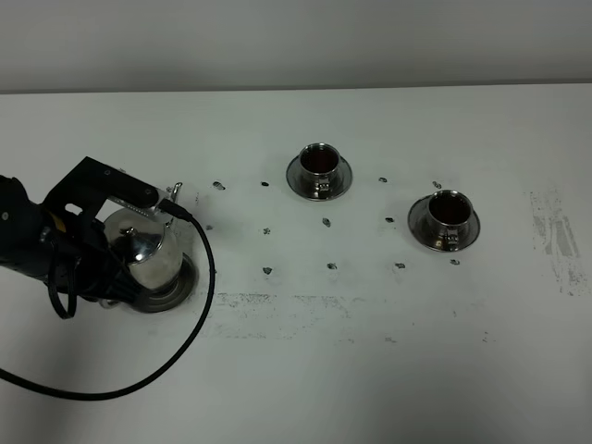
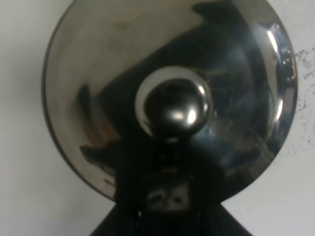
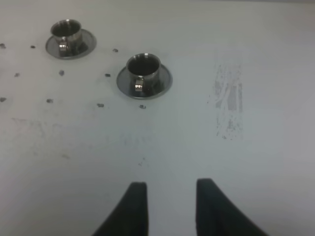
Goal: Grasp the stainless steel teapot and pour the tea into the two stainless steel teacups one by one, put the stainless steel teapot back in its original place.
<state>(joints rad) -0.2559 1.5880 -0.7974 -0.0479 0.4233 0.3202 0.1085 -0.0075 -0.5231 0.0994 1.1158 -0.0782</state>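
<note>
I should let go of the stainless steel teapot with my left gripper on the round steel disc (image 1: pixel 163 284) on the white table.
The stainless steel teapot (image 1: pixel 146 252) is held upright just above the round steel disc (image 1: pixel 186 280) at the left of the table. Its thin spout (image 1: pixel 172 196) points to the far right. My left gripper (image 1: pixel 104 261) is right against the teapot's near left side; its fingers are hidden. The left wrist view is filled by the teapot's domed lid (image 2: pixel 98 88) and knob (image 2: pixel 176 106). Two steel teacups on saucers stand at the centre back (image 1: pixel 319 169) and to the right (image 1: pixel 444 218), both holding dark reddish-brown tea (image 1: pixel 319 159). My right gripper (image 3: pixel 170 196) is open over bare table, apart from the cups (image 3: pixel 143 73).
A black cable (image 1: pixel 199 305) loops from the left arm across the table's front left. Small dark marks (image 1: pixel 268 271) dot the white table (image 1: pixel 370 370) around the cups. A scuffed grey patch (image 1: pixel 555 236) lies at the right edge.
</note>
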